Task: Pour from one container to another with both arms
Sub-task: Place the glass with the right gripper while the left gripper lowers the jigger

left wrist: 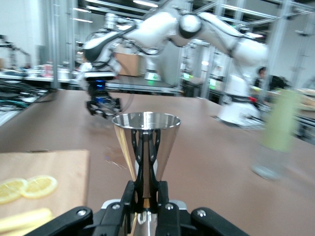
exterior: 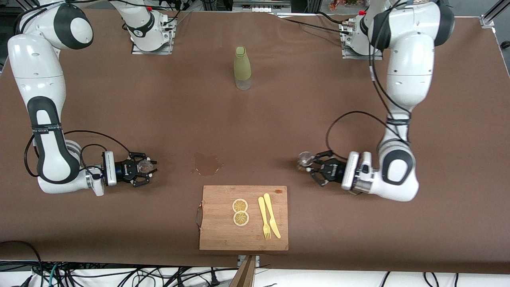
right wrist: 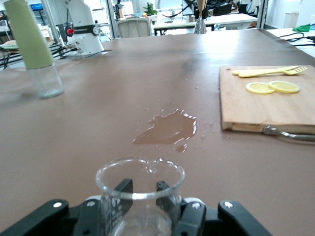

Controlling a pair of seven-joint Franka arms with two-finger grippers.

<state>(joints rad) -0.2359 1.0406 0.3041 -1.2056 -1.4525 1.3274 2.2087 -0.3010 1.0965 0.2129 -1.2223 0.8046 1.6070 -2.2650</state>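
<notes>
The robot's left gripper will release the steel jigger on bare brown table, farther from the puddle and cutting board (exterior: 377, 146).
The steel hourglass jigger (exterior: 306, 158) stands upright in my left gripper (exterior: 310, 164), well above the table toward the left arm's end. In the left wrist view, the black fingers (left wrist: 133, 189) are shut on the narrow waist of the jigger (left wrist: 146, 142). My right gripper (exterior: 148, 167) is shut on the small clear glass cup (exterior: 145, 166), low over the table toward the right arm's end. The right wrist view has the cup (right wrist: 140, 182) upright between the fingers (right wrist: 120, 189). A wide stretch of table separates the two containers.
A wet puddle (exterior: 207, 164) lies on the brown table between the grippers. Nearer the camera is a wooden cutting board (exterior: 217, 235) with two lemon slices (exterior: 240, 212) and a yellow fork and knife (exterior: 269, 217). A tall olive-green bottle (exterior: 242, 67) stands between the arm bases.
</notes>
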